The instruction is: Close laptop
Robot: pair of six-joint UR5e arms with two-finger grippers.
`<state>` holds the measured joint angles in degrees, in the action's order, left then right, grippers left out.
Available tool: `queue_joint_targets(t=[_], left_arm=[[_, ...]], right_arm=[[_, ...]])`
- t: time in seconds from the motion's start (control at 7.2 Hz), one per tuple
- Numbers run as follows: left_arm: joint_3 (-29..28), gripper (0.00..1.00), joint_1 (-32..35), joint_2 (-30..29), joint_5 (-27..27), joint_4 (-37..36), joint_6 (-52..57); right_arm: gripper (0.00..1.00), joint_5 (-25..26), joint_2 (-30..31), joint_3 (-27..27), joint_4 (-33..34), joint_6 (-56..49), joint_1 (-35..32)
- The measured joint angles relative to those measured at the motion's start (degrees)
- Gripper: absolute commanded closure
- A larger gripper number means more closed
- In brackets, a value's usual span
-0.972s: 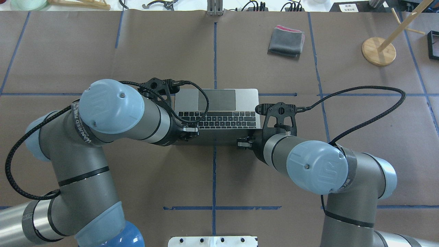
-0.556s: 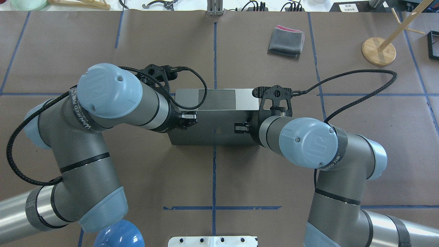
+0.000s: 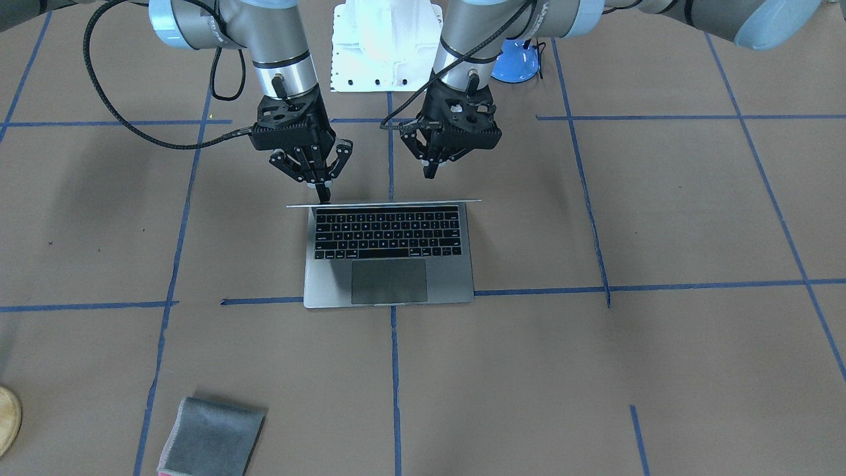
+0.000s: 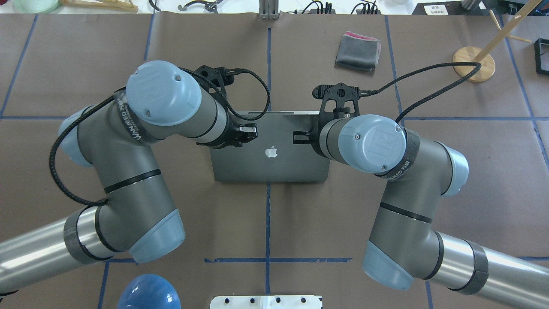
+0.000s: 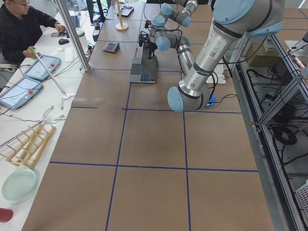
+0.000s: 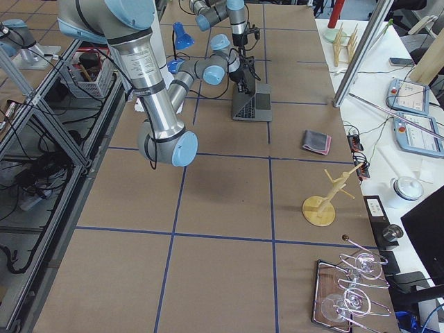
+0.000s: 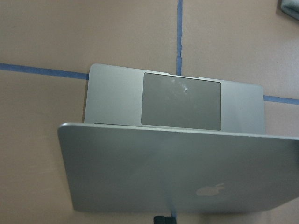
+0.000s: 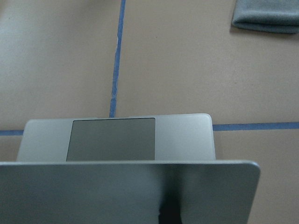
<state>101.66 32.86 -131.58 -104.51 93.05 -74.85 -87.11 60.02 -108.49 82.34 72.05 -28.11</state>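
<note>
The robot's right gripper should release the lid once it lies flat over the laptop's keyboard and trackpad (image 3: 388, 254).
The space-grey laptop (image 4: 270, 165) sits mid-table with its lid partly lowered over the keyboard. From overhead the lid's back with the apple logo hides the keys. The front view still shows the keyboard and trackpad (image 3: 390, 281) under the lid's thin edge. My left gripper (image 4: 248, 128) is shut, its tip clear of the lid's back near the top edge; it also shows in the front view (image 3: 429, 173). My right gripper (image 4: 300, 137) is shut and rests on the lid's back (image 3: 323, 193). Both wrist views look down over the lid (image 7: 163, 168) (image 8: 117, 186) to the trackpad.
A folded grey cloth (image 4: 358, 51) lies beyond the laptop to the right. A wooden stand (image 4: 473, 64) is at the far right, a black frame beside it. A blue dome (image 4: 148, 292) and the white base plate (image 4: 266, 301) sit between the arms.
Both grippers have moved away from the robot, over the laptop. The lid has swung from near upright down over the keyboard, so its back and logo now face up.
</note>
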Motion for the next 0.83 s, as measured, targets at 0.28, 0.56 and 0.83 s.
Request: queue_joint_targets(t=[0.28,0.56,0.83], left_arm=[[-5.23,1.00,0.95,-1.22,-0.01,3.54,0.49],[-7.87,1.00,1.73,-1.44,-0.07,4.67,1.52],[-10.61,1.00,2.29,-1.51,-0.08,7.22,2.08]], right_arm=[[1.00,-1.12,-0.67,1.87,-0.23,-0.64,-1.02],[1.00,-3.54,-3.99,7.93,-2.50,-1.23,-2.66],[1.00,-4.93,-6.49,14.09,-5.74,-1.60,-3.94]])
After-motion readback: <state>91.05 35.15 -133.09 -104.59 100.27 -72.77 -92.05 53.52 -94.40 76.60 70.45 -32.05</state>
